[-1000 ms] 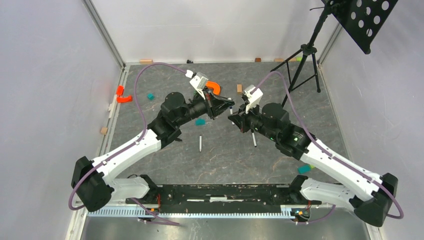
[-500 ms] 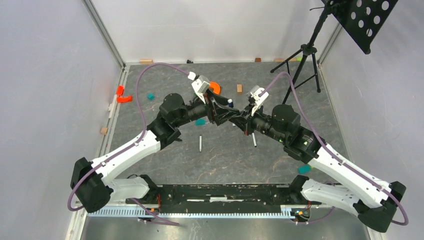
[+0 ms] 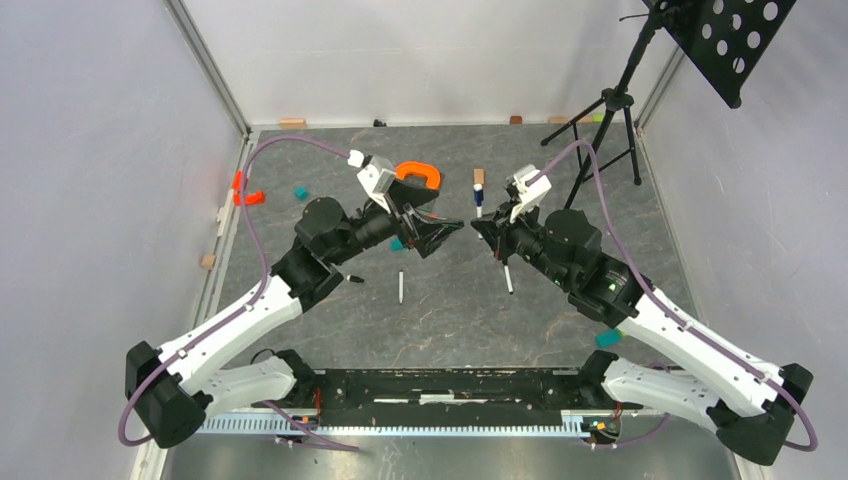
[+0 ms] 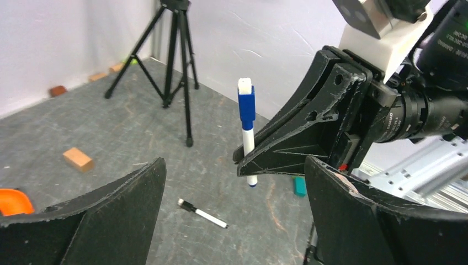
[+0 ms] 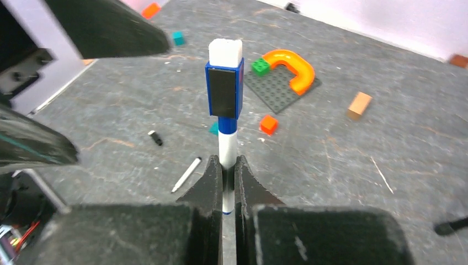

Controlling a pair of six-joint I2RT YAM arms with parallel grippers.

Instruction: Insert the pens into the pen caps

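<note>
The blue-capped pen will go down on the floor [image 3: 480, 274] from my right gripper, close beside the black-capped pen, toward the uncapped pen.
My right gripper [image 5: 227, 160] is shut on the white barrel of a pen [image 5: 227, 144] that stands upright with a blue cap [image 5: 224, 91] on its top end. From above, this capped pen [image 3: 478, 203] sticks out past the right gripper [image 3: 482, 228]. My left gripper [image 3: 438, 232] stands wide open just left of it, holding nothing. In the left wrist view the pen [image 4: 249, 144] and blue cap [image 4: 246, 105] show between the spread fingers [image 4: 94, 215]. An uncapped pen [image 3: 401, 287] lies on the floor, with a loose black cap [image 5: 156, 138] near it. A black-capped pen [image 4: 202, 213] lies under the right arm.
An orange arch [image 3: 418, 173] sits on a grey baseplate [image 5: 276, 91] behind the left gripper. A black tripod [image 3: 600, 130] stands at the back right. Wooden blocks [image 3: 479, 177], teal bricks [image 3: 300, 192] and red pieces [image 3: 245, 190] are scattered over the floor.
The left gripper has opened wide and drawn back to the left, away from the right gripper. The blue-capped pen stays in the right gripper, which has shifted slightly.
</note>
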